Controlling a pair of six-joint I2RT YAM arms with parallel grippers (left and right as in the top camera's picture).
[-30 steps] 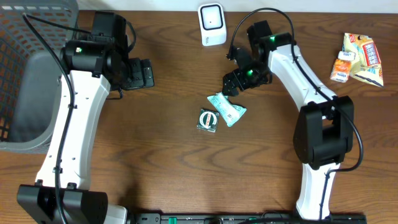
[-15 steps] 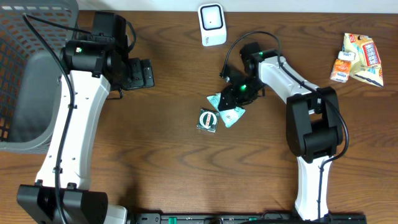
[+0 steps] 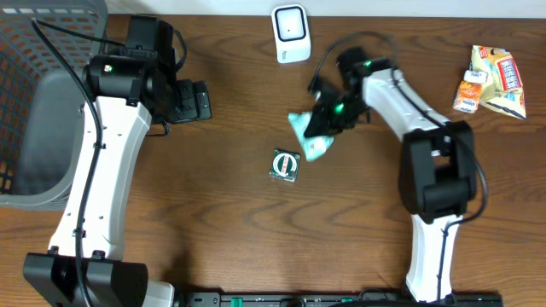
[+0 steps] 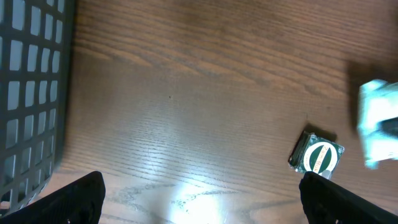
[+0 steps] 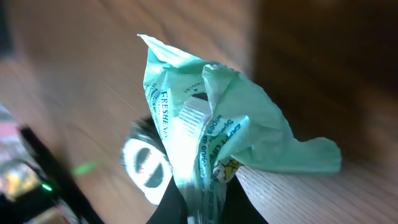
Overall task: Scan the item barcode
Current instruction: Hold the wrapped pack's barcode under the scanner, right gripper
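The mint-green packet, which hangs just above the table now, will go down on the table (image 3: 368, 116) from my right gripper, between the round-label item and the snack packets.
A crumpled mint-green packet (image 3: 307, 136) hangs just above the table, pinched in my right gripper (image 3: 328, 115), which is shut on it. In the right wrist view the packet (image 5: 211, 130) fills the middle, with my right gripper (image 5: 202, 202) clamped on its lower end. The white barcode scanner (image 3: 291, 32) stands at the back centre, beyond the packet. A small green-and-white round-label item (image 3: 286, 164) lies on the table in front of the packet. My left gripper (image 3: 192, 100) is open at the back left and holds nothing. In its own view the left gripper (image 4: 202, 199) hangs over bare wood.
A grey mesh basket (image 3: 43, 111) takes up the far left. A snack packet and a small orange bottle lie at the back right. In the left wrist view the round-label item (image 4: 317, 155) lies by the right fingertip, and the basket wall (image 4: 31, 93) runs along the left.
My right gripper came down onto the mint-green packet, shut on it and raised it off the table toward the back. The left arm has not moved.
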